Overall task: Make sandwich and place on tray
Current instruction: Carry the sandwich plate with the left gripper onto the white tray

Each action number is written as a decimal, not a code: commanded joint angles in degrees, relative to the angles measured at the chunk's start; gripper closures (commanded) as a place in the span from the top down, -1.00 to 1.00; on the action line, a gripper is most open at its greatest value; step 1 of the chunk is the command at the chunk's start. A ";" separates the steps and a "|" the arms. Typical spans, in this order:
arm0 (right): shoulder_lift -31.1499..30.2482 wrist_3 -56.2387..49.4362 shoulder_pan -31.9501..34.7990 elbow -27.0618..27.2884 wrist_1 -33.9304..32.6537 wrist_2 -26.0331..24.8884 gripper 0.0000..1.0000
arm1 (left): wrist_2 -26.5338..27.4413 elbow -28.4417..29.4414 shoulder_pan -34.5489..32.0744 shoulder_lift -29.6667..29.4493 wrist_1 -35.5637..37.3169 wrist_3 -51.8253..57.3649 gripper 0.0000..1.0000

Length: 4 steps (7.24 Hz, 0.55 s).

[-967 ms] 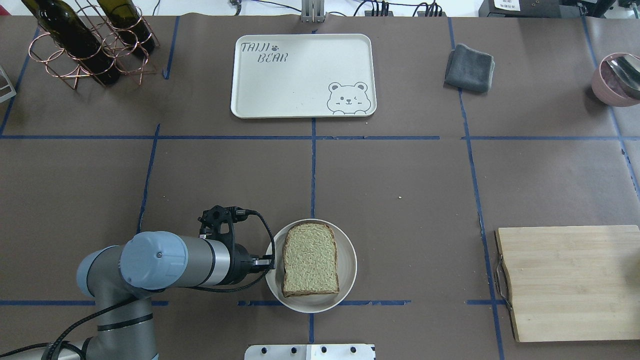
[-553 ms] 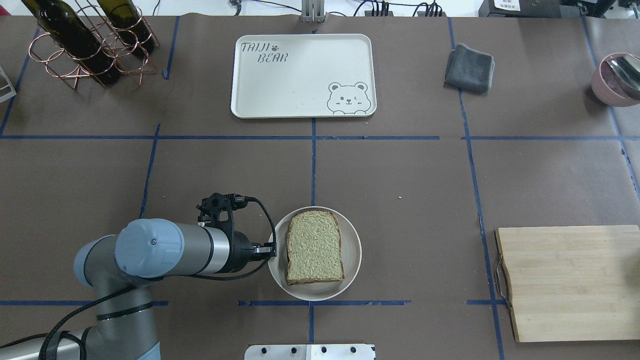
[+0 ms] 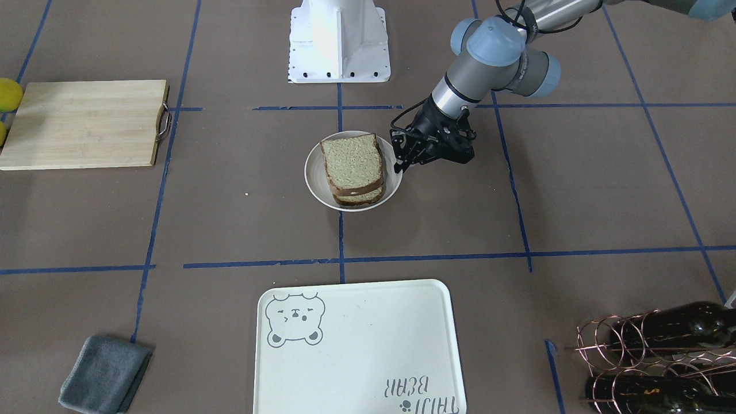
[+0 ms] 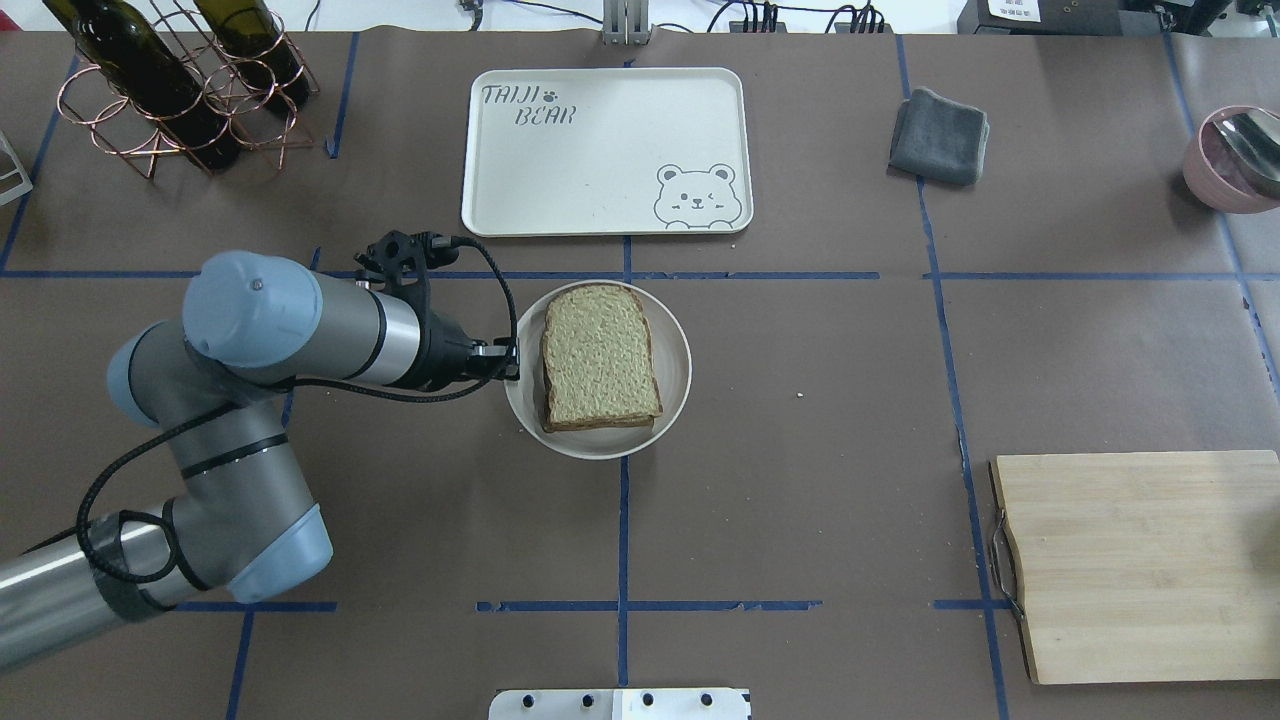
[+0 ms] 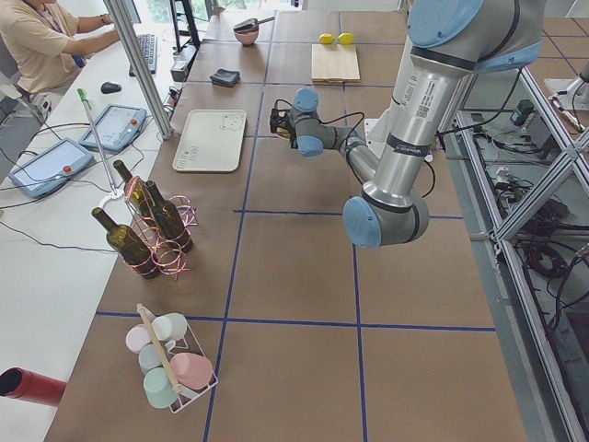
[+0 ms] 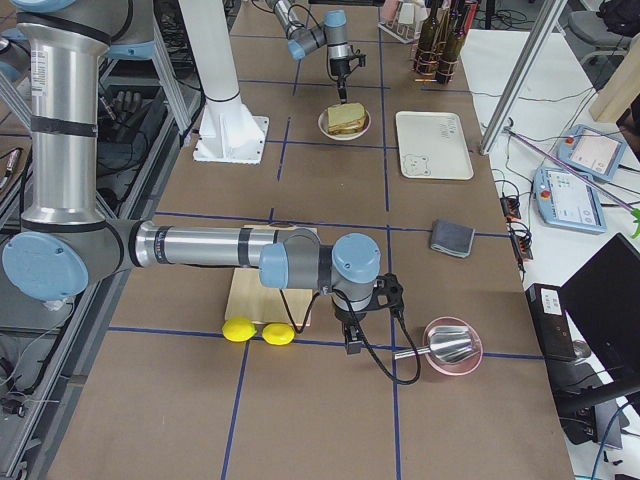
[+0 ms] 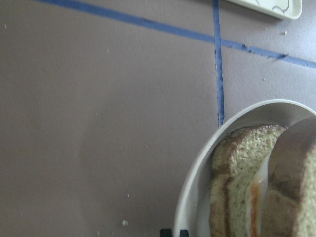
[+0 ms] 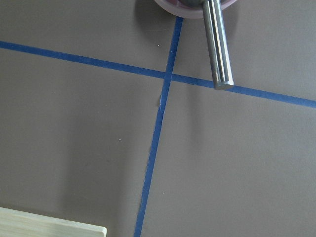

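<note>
Next, my left gripper lets go of the sandwich plate on the cream tray (image 3: 360, 355), between the bear drawing and the lettering.
The sandwich (image 4: 600, 355), two speckled tan slices with white egg between them, lies on a round white plate (image 4: 675, 372) in the middle of the table. It also shows in the front view (image 3: 352, 167) and close up in the left wrist view (image 7: 247, 187). My left gripper (image 4: 510, 362) is shut on the plate's left rim (image 3: 315, 172). The cream tray (image 4: 600, 150) with the bear drawing lies just beyond the plate. My right gripper (image 6: 350, 345) shows only in the exterior right view, near a pink bowl; I cannot tell whether it is open or shut.
A copper rack with wine bottles (image 4: 180, 80) stands far left. A grey cloth (image 4: 938, 135) lies right of the tray. A wooden cutting board (image 4: 1140, 565) is near right, with lemons (image 6: 255, 331) beside it. A pink bowl with a ladle (image 4: 1235, 158) is far right.
My left gripper has moved away from the robot's base toward the tray and slightly left, taking the plate with the sandwich along.
</note>
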 commanded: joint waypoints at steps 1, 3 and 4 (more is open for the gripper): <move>-0.15 0.01 0.00 0.01 0.00 0.00 1.00 | -5.19 10.44 -7.55 -7.75 0.01 4.67 -1.00; -0.59 0.10 0.00 0.01 0.87 0.00 1.00 | -9.33 26.14 -12.92 -18.10 -0.07 10.20 -1.00; -0.94 0.53 0.00 -0.07 2.62 -0.09 1.00 | -10.04 33.01 -14.42 -22.51 -0.34 11.71 -1.00</move>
